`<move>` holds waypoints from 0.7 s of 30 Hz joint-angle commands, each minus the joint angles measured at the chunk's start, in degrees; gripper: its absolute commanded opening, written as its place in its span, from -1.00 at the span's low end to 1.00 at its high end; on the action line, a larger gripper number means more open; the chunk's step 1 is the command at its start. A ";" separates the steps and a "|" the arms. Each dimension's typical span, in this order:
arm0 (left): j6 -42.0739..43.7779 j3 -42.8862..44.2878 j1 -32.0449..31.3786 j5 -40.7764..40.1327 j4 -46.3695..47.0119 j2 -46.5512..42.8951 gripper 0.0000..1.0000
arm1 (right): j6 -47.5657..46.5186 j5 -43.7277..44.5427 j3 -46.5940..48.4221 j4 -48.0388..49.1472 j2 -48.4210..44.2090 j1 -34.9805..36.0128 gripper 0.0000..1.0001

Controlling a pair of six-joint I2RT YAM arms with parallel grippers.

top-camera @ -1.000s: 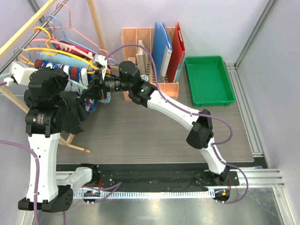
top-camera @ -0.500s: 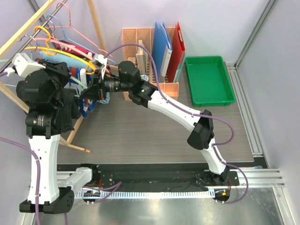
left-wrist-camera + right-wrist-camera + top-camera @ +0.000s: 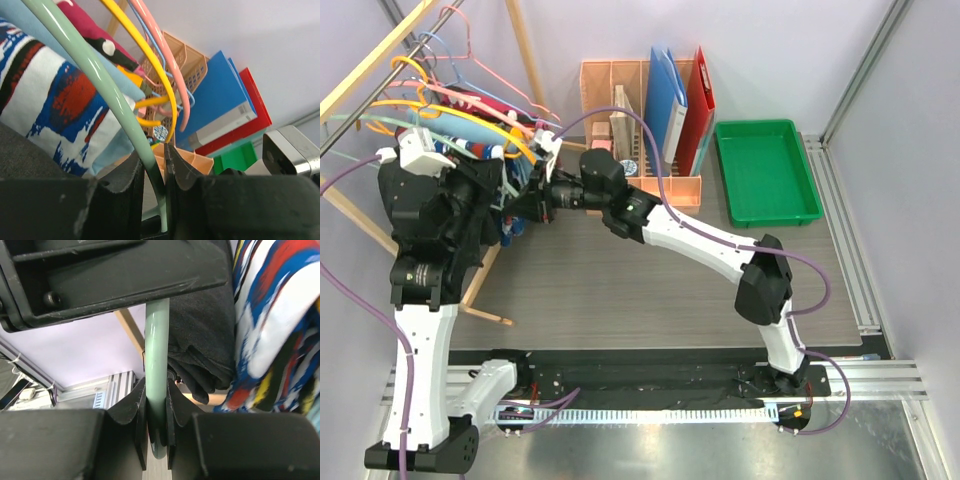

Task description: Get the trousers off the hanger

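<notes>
Both my grippers are closed on the green hanger, so my left gripper needs to keep it while my right gripper opens and takes the black trousers' lower end (image 3: 202,386).
A pale green hanger (image 3: 157,340) is held off the rail, beside the others on the rack, and both grippers are on its bar. My right gripper (image 3: 156,385) is shut on that bar, with the left gripper's black body just above it. My left gripper (image 3: 154,150) has its jaws closed around the same green hanger (image 3: 95,65). Black trousers (image 3: 200,340) hang bunched beside the bar. Navy-white-red print trousers (image 3: 280,315) hang right next to them, also visible in the left wrist view (image 3: 60,100). Light blue cloth (image 3: 107,75) lies behind the print. In the top view the two wrists meet at the rack's right end (image 3: 520,195).
A wooden rack (image 3: 380,50) carries yellow (image 3: 450,112), pink and blue hangers. An orange file organiser (image 3: 620,80) holds blue and red folders at the back. A green tray (image 3: 765,170) sits at the back right.
My left arm has swung right and slightly down toward the rack, bringing its gripper onto the green hanger. The black cloth beside it has moved with it. The right gripper stays clamped.
</notes>
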 commanded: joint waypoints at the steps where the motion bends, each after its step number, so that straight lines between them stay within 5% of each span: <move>1: 0.64 0.37 -2.23 14.26 3.96 -4.72 -0.99 | 1.02 7.37 -6.62 7.13 -6.98 0.25 -0.99; 7: -5.26 -0.24 -2.31 14.97 2.64 -6.22 -0.99 | 2.78 8.78 -18.31 10.57 -17.61 1.47 -0.99; 20: -21.96 -1.12 -2.23 11.19 2.03 -9.82 -0.99 | -2.23 15.80 -25.69 -8.94 -31.67 12.28 -0.99; 21: -22.49 -1.21 -2.31 11.02 1.85 -10.17 -0.86 | -2.05 16.33 -26.57 -8.95 -32.47 12.90 -0.99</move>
